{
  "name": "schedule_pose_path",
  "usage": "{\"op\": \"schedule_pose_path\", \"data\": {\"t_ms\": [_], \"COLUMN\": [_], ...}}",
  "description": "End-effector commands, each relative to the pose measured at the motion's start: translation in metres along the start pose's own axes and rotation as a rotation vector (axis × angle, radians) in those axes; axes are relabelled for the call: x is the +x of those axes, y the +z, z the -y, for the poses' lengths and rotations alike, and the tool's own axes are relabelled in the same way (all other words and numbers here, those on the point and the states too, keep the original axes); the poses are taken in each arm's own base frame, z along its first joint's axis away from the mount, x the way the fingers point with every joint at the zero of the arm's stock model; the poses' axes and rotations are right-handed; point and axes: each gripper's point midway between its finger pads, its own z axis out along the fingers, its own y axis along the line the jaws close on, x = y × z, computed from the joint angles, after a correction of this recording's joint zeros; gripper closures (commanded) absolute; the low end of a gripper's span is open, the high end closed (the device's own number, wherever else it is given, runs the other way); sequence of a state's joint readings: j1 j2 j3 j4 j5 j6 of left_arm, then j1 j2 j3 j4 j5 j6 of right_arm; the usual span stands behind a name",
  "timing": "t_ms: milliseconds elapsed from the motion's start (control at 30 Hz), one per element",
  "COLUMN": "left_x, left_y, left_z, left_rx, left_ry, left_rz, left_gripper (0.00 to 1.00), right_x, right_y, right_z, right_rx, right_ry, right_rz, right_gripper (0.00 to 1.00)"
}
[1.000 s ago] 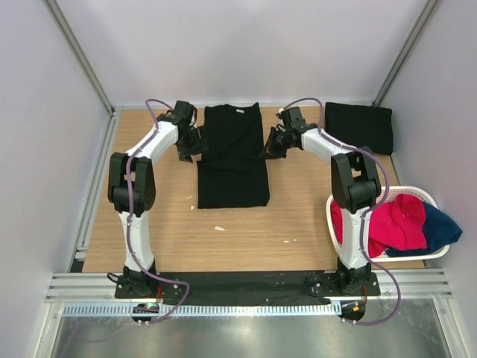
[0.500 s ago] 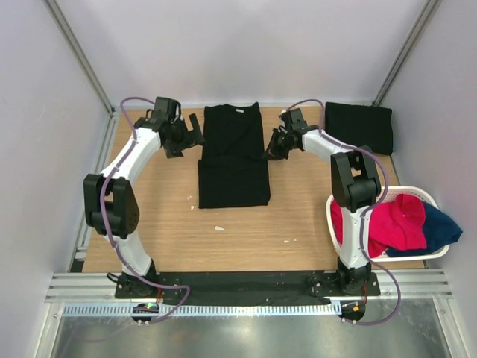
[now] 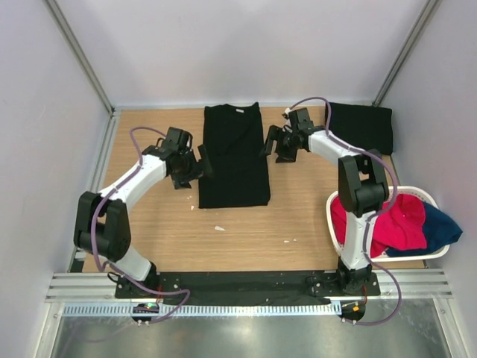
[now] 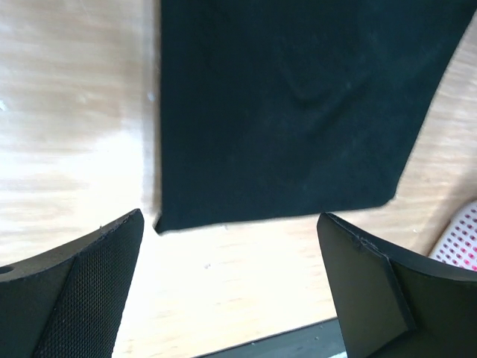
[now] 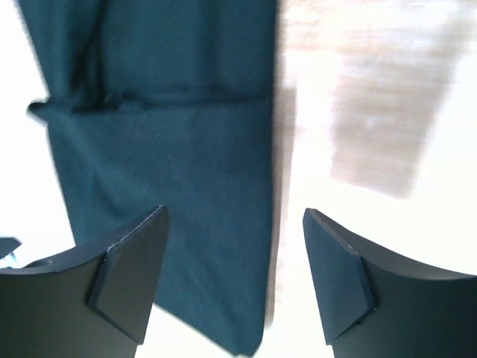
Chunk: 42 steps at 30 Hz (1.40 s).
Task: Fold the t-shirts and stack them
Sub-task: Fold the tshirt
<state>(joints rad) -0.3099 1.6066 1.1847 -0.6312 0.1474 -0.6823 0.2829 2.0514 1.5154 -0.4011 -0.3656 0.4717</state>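
The near corner (image 3: 267,203) (image 5: 247,343) of the black t-shirt in the middle of the table, on the side toward the white basket, will be gripped by my right gripper.
One black t-shirt (image 3: 233,156) lies flat mid-table as a long narrow strip, sleeves tucked in and collar at the far end. Another folded black t-shirt (image 3: 361,127) rests at the back right. My left gripper (image 3: 200,170) hovers open by the strip's left edge. In the left wrist view the left gripper (image 4: 231,283) has bare wood between its fingers, with the t-shirt's (image 4: 291,112) near hem just beyond. My right gripper (image 3: 270,145) is open at the strip's right side. In the right wrist view the right gripper (image 5: 235,276) holds nothing, and the t-shirt's (image 5: 171,149) edge runs below its gap.
A white oval basket (image 3: 417,190) holding red and blue cloth stands at the right by the right arm's base, and its corner (image 4: 458,239) shows in the left wrist view. Small white scraps (image 3: 219,228) lie on the wood near the front. Walls close in the table.
The right gripper has opened and let go of the shirt's right edge. The left arm has swung from the shirt's far left side nearer, to its lower left edge.
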Motion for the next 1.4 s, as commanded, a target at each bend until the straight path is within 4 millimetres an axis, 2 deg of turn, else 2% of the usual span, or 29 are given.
{"op": "schedule_pose_path", "data": {"t_ms": [0, 67, 100, 167, 200, 267, 300, 400, 433, 533, 733, 933, 1067, 1167, 1267, 1300, 1367], "left_x": [0.004, 0.019, 0.02, 0.03, 0.035, 0.044, 0.048, 0.057, 0.059, 0.064, 0.071, 0.073, 0.072, 0.072, 0.073, 0.073, 0.073], "left_y": [-0.015, -0.01, -0.012, -0.007, -0.002, 0.006, 0.008, 0.015, 0.017, 0.021, 0.036, 0.046, 0.051, 0.056, 0.059, 0.06, 0.061], "left_z": [0.01, 0.0, -0.001, -0.007, -0.01, -0.016, -0.018, -0.02, -0.024, -0.03, -0.04, -0.051, -0.058, -0.059, -0.061, -0.061, -0.061], "left_rx": [0.045, 0.029, 0.036, 0.029, 0.026, 0.013, 0.01, 0.008, -0.003, -0.022, -0.05, -0.093, -0.12, -0.119, -0.12, -0.12, -0.115], "left_ry": [-0.053, -0.087, -0.094, -0.102, -0.102, -0.098, -0.096, -0.09, -0.09, -0.081, -0.077, -0.054, -0.055, -0.055, -0.051, -0.047, -0.044], "left_rz": [0.063, 0.041, 0.047, 0.027, 0.015, -0.022, -0.042, -0.083, -0.089, -0.101, -0.13, -0.142, -0.142, -0.149, -0.146, -0.148, -0.146], "left_gripper": [0.0, 0.03, 0.05, 0.11, 0.13, 0.18, 0.19, 0.22, 0.27, 0.32, 0.42, 0.43, 0.47, 0.51, 0.61, 0.67, 0.75], "right_x": [-0.009, 0.011, 0.033, 0.056, 0.078, 0.097, 0.113, 0.133, 0.134, 0.141, 0.148, 0.148, 0.149, 0.149, 0.152, 0.153, 0.155], "right_y": [-0.062, -0.067, -0.069, -0.069, -0.062, -0.06, -0.056, -0.054, -0.056, -0.055, -0.039, -0.027, -0.025, -0.022, -0.018, -0.017, -0.015], "right_z": [-0.033, -0.031, -0.026, -0.023, -0.015, -0.011, -0.004, 0.0, 0.001, -0.001, -0.004, 0.0, 0.007, 0.009, 0.009, 0.01, 0.013], "right_rx": [-0.078, -0.087, -0.087, -0.091, -0.077, -0.065, -0.057, -0.056, -0.05, -0.06, -0.047, 0.002, 0.033, 0.045, 0.055, 0.058, 0.075], "right_ry": [-0.119, -0.11, -0.094, -0.078, -0.079, -0.055, -0.039, -0.011, -0.011, 0.0, 0.0, 0.001, 0.015, 0.019, 0.009, 0.007, 0.01], "right_rz": [0.092, 0.052, 0.013, -0.018, -0.045, -0.062, -0.087, -0.099, -0.089, -0.091, -0.082, -0.074, -0.063, -0.066, -0.073, -0.077, -0.08], "right_gripper": [0.21, 0.21, 0.22, 0.22, 0.21, 0.21, 0.21, 0.21, 0.21, 0.23, 0.3, 0.37, 0.49, 0.5, 0.53, 0.57, 0.65]}}
